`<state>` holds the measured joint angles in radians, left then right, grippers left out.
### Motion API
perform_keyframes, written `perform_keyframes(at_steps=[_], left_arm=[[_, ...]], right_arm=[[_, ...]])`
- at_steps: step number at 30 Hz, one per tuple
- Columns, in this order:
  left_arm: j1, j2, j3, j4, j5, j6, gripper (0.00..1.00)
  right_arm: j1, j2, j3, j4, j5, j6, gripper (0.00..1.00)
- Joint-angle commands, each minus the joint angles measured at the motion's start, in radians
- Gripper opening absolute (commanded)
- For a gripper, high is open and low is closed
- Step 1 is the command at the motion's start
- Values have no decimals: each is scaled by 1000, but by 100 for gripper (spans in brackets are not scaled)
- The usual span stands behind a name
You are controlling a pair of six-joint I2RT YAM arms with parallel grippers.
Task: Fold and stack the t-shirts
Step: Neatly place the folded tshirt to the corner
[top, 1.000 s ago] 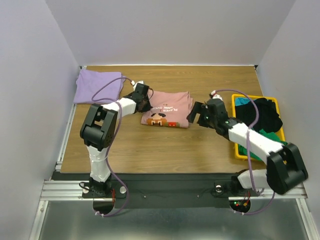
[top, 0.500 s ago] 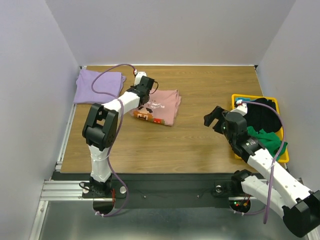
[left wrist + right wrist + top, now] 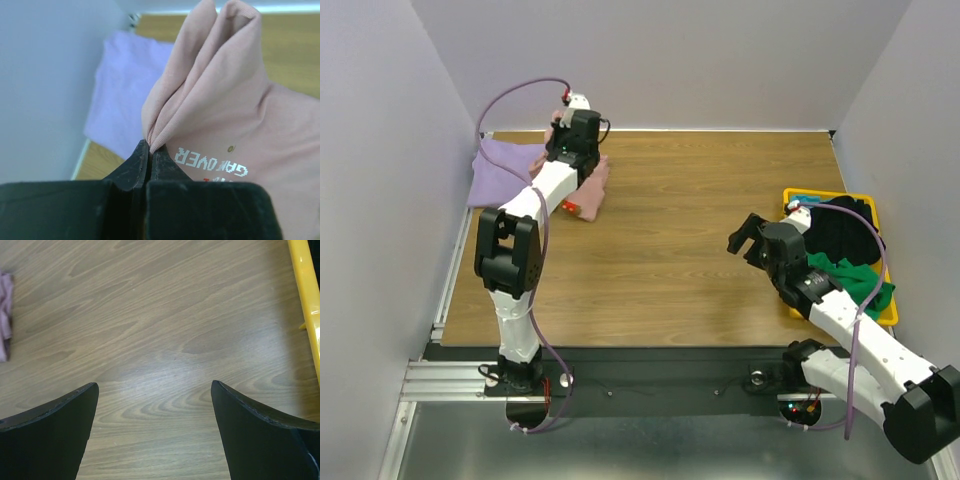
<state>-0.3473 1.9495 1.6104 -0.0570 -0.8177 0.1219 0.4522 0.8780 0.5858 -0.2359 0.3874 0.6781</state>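
The robot's left gripper needs to set the dusty pink t-shirt down on top of the lavender t-shirt [image 3: 531, 173].
My left gripper [image 3: 572, 150] is shut on a pinched fold of the folded dusty pink t-shirt [image 3: 590, 185] and holds it at the back left, beside the lavender t-shirt [image 3: 500, 170]. In the left wrist view the pink shirt [image 3: 235, 110] hangs from my closed gripper [image 3: 149, 147], its print showing, with the lavender shirt [image 3: 125, 95] behind it. My right gripper [image 3: 747, 236] is open and empty over bare table left of the bin; the right wrist view shows its gripper [image 3: 155, 390] spread wide.
A yellow bin [image 3: 890, 305] at the right holds black [image 3: 845, 235], green [image 3: 855, 280] and teal [image 3: 807, 202] shirts; its rim shows in the right wrist view [image 3: 307, 305]. Grey walls enclose the wooden table [image 3: 670, 250] on three sides.
My left gripper has carried the pink shirt from the table's middle to the back left, next to the lavender shirt. My right arm drew back toward the bin, then held still.
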Motion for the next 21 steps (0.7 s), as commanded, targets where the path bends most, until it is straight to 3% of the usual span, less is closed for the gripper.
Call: perform_keyframes(at_steps=[1,11,21], left_arm=[[57,-5,127,123,-83,151,0],[93,-14,256,108,-74,222,0],[120,-40,226,89,-11,170,0]], right_arm=[[-3,16,0,12,65,8,100],[-3,88,17,12,62,9,100],[-3,79,14,12,47,9,100]])
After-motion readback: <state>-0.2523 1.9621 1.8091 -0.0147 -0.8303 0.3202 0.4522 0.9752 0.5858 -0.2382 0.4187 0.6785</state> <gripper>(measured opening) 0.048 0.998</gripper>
